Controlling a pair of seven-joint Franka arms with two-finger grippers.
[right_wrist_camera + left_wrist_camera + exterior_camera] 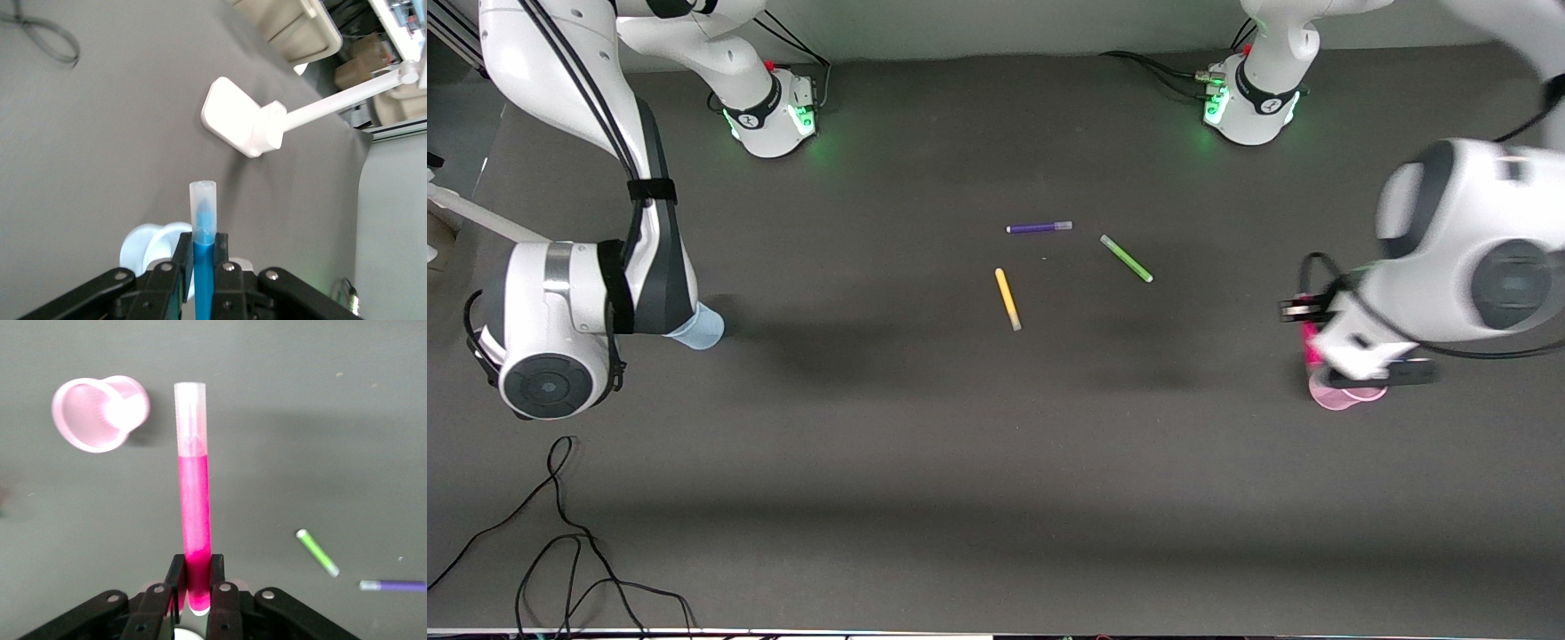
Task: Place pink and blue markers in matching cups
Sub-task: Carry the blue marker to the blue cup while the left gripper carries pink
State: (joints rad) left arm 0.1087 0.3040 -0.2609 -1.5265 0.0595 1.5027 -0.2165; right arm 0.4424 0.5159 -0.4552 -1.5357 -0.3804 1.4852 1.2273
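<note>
Next, my left gripper releases the magenta-pink marker inside the pink cup point(1353, 368) point(93, 415), so that it rests leaning against the rim of that cup. The marker's paler end is now still higher than that cup and not yet in its opening.
My left gripper point(195, 570) is shut on the magenta-pink marker point(193, 487), whose paler end points down at the table. The pink cup point(100, 413) stands upright lower than that end and off to one side, apart from it. In the front view the marker point(1309, 347) and the pink cup point(1347, 396) show under the left hand, at the left arm's end. My right gripper point(202, 247) is shut on the blue marker point(203, 227), pale end down. The pale blue cup point(150, 250) stands close beside it, partly hidden by the fingers. In the front view the blue cup point(701, 327) peeks out from under the right arm.
A yellow pen point(1008, 300), a green pen point(1126, 259) and a purple pen point(1039, 228) lie mid-table. A white stand foot point(243, 127) sits at the right arm's end, and loose cables point(560, 533) lie near the front camera.
</note>
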